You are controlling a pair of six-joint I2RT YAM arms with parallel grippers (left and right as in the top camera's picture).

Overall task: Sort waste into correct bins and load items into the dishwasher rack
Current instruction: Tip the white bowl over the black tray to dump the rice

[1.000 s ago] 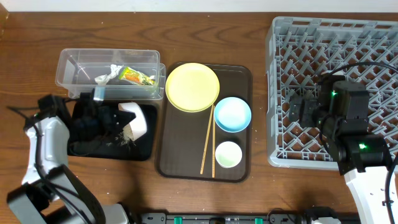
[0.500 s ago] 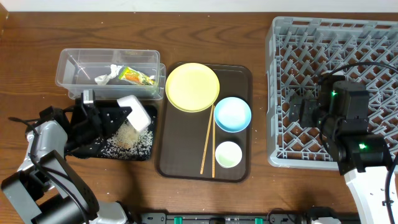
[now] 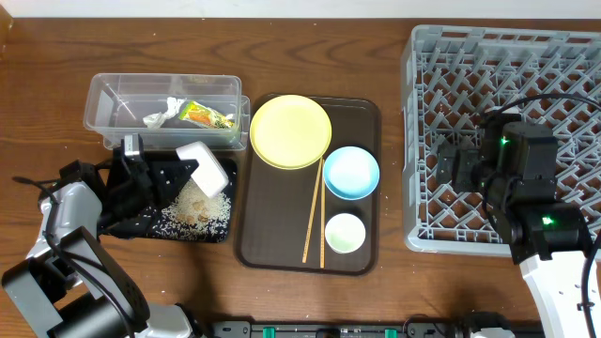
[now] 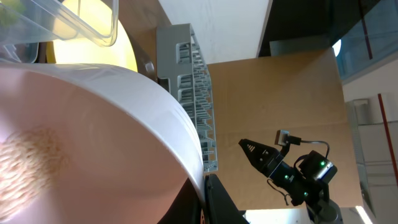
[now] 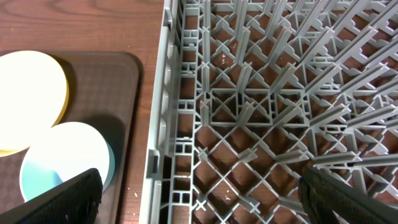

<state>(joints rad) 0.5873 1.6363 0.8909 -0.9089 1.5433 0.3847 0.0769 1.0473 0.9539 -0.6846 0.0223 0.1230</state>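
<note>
Next, my left gripper lets go of the pinkish-white bowl on the brown serving tray (image 3: 269,195), next to the chopsticks and just below the yellow plate.
My left gripper (image 3: 177,175) is shut on the rim of the pinkish-white bowl (image 3: 205,168) and holds it tipped over the black tray (image 3: 131,223). Beige food scraps (image 3: 200,209) lie scattered on that tray. In the left wrist view the bowl (image 4: 93,124) fills the lower left of the frame, with some scraps (image 4: 34,155) still inside and my fingers (image 4: 208,199) pinching its rim. The clear tub (image 3: 99,94) holds the snack wrapper (image 3: 205,115) and the tissue (image 3: 160,115). My right gripper (image 3: 453,164) hangs open and empty over the grey rack (image 3: 507,56); in the right wrist view it (image 5: 199,199) shows above the rack's lattice (image 5: 249,93).
The brown serving tray (image 3: 366,117) carries the yellow plate (image 3: 290,131), light blue bowl (image 3: 351,172), small white cup (image 3: 345,233) and chopsticks (image 3: 313,221). The plate (image 5: 31,93) and blue bowl (image 5: 62,155) also show in the right wrist view.
My left gripper has tipped the pinkish-white bowl further and the scraps have spilled onto the black tray, the pile growing. The right arm has not moved.
</note>
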